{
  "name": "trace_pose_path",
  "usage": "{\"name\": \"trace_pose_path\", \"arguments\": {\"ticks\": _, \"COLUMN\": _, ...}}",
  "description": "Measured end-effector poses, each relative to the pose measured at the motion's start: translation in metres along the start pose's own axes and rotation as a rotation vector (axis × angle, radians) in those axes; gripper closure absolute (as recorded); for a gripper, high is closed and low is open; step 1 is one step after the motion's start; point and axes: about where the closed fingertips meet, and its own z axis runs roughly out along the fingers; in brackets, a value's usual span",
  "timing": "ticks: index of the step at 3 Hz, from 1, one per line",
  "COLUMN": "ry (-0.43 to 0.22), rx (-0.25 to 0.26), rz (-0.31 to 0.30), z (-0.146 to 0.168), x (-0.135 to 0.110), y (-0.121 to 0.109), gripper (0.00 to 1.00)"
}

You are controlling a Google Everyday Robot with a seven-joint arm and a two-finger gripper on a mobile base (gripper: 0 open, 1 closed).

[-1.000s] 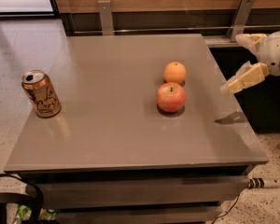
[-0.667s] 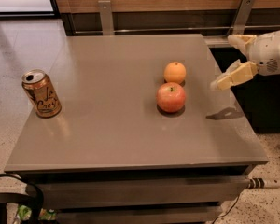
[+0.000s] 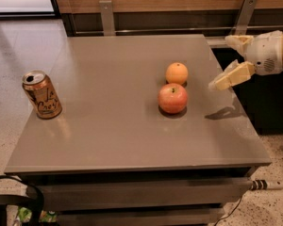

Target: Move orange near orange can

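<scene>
Next, I move to the orange just behind the red-yellow apple and close my gripper's fingers around the orange's middle (image 3: 177, 73).
The orange (image 3: 177, 73) sits on the grey table (image 3: 108, 126), right of centre, just behind a red-yellow apple (image 3: 172, 98). The orange can (image 3: 42, 94) stands upright near the table's left edge, far from the fruit. My gripper (image 3: 220, 62) hovers above the table's right edge, to the right of the orange and apart from it. Its two cream fingers (image 3: 232, 76) are spread open, point left toward the fruit, and hold nothing.
A wooden wall with metal brackets (image 3: 106, 17) runs behind the table. A dark gap lies to the right of the table below my arm. A black cable (image 3: 19, 192) and a plug (image 3: 266, 185) hang at the table's front.
My gripper has moved left, from beyond the table's right edge to closer beside the orange. The orange, apple and can have not moved.
</scene>
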Motion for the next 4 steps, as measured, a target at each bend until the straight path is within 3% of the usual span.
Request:
{"name": "trace_pose_path", "arguments": {"ticks": 2, "ry": -0.064, "rx": -0.086, "rz": 0.010, "z": 0.061, "x": 0.001, "y": -0.007, "gripper": 0.00}}
{"name": "trace_pose_path", "arguments": {"ticks": 4, "ry": -0.112, "rx": -0.119, "rz": 0.000, "z": 0.101, "x": 0.003, "y": -0.010, "gripper": 0.00}}
